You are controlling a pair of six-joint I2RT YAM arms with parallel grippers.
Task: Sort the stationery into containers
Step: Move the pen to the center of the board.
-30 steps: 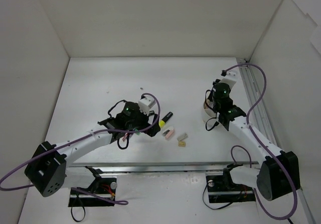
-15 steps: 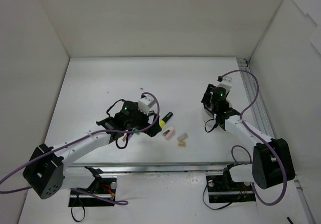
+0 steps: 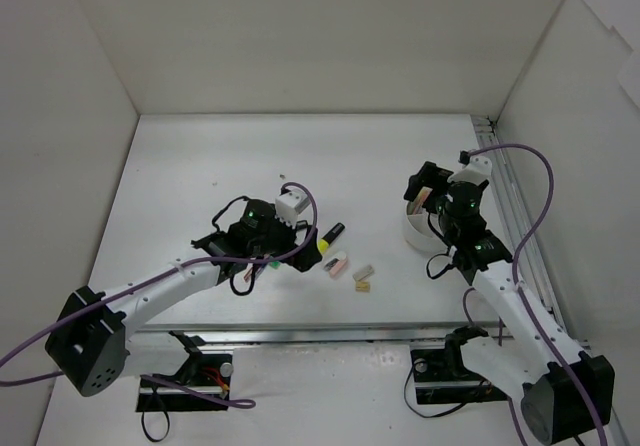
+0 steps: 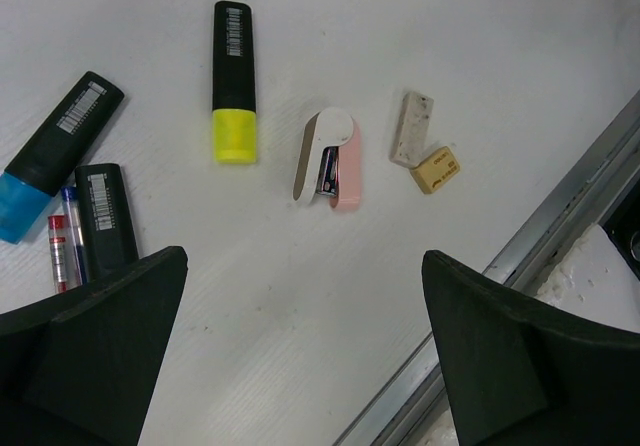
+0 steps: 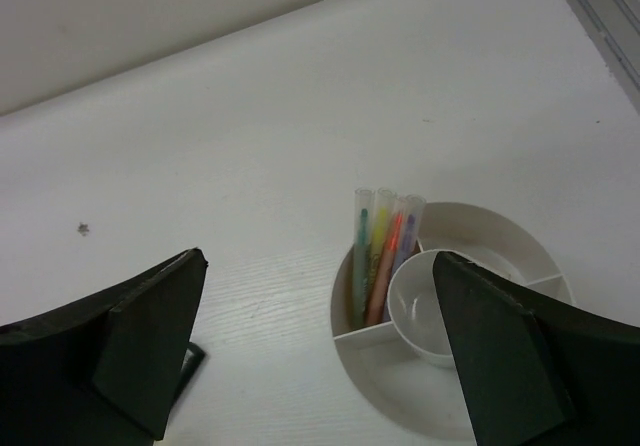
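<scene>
My left gripper will go next to the thin red pen beside the blue pen and close on the red pen's lower grip [image 3: 254,265].
Loose stationery lies in front of my left gripper [image 4: 305,261], which stands open and empty above the table: a yellow-ended highlighter [image 4: 233,81], a blue-ended one [image 4: 55,151], a third black highlighter [image 4: 105,216] beside thin red and blue pens [image 4: 65,246], a pink and white piece [image 4: 328,158], a grey eraser [image 4: 411,128] and a tan eraser [image 4: 436,169]. The white round tub [image 5: 370,336] holds a small cup [image 5: 425,306] and several thin coloured sticks [image 5: 380,256] in one compartment. My right gripper [image 5: 320,258] hovers open above the tub's left side, holding nothing.
In the top view the left gripper [image 3: 300,249] is left of the yellow highlighter [image 3: 330,236]. The right gripper [image 3: 425,188] is over the tub [image 3: 410,228]. A metal rail [image 4: 560,231] runs along the near table edge. White walls enclose the table.
My right gripper has gone from shut to open above the tub, and its arm has swung right and toward the front. The left arm has barely moved.
</scene>
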